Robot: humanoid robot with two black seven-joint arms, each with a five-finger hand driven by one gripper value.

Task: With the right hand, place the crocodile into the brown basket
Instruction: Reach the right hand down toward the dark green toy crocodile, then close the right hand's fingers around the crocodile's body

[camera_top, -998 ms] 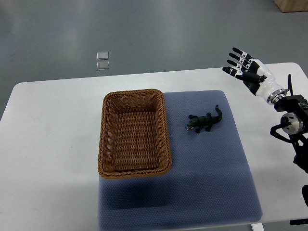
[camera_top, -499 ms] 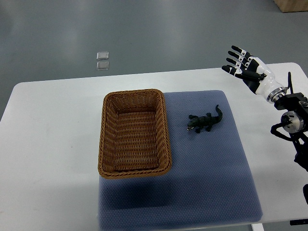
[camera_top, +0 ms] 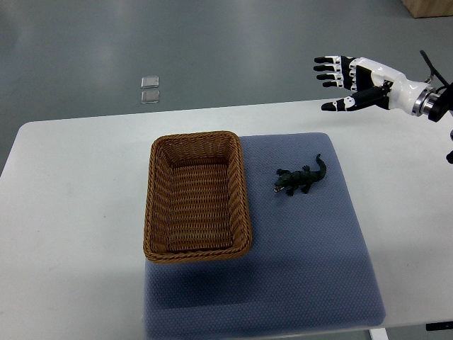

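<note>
My right gripper is going to close around the crocodile's body (camera_top: 300,178), between its head and its curved tail, so the head sticks out toward the brown basket.
A small dark green toy crocodile (camera_top: 302,178) lies on the blue-grey mat (camera_top: 304,248), head toward the basket. The brown wicker basket (camera_top: 197,196) stands empty on the mat's left side, a short way left of the crocodile. My right hand (camera_top: 340,80) hovers above the table's far edge, up and to the right of the crocodile, with fingers spread and pointing left, holding nothing. The left arm does not show.
The white table (camera_top: 71,212) extends left of the basket. Two small clear squares (camera_top: 150,88) lie on the grey floor beyond the table. A wooden box corner (camera_top: 428,7) shows at the top right.
My right arm has lifted and swung left, so the hand now points left with fingers level, higher in the picture than before. The crocodile and basket have not moved.
</note>
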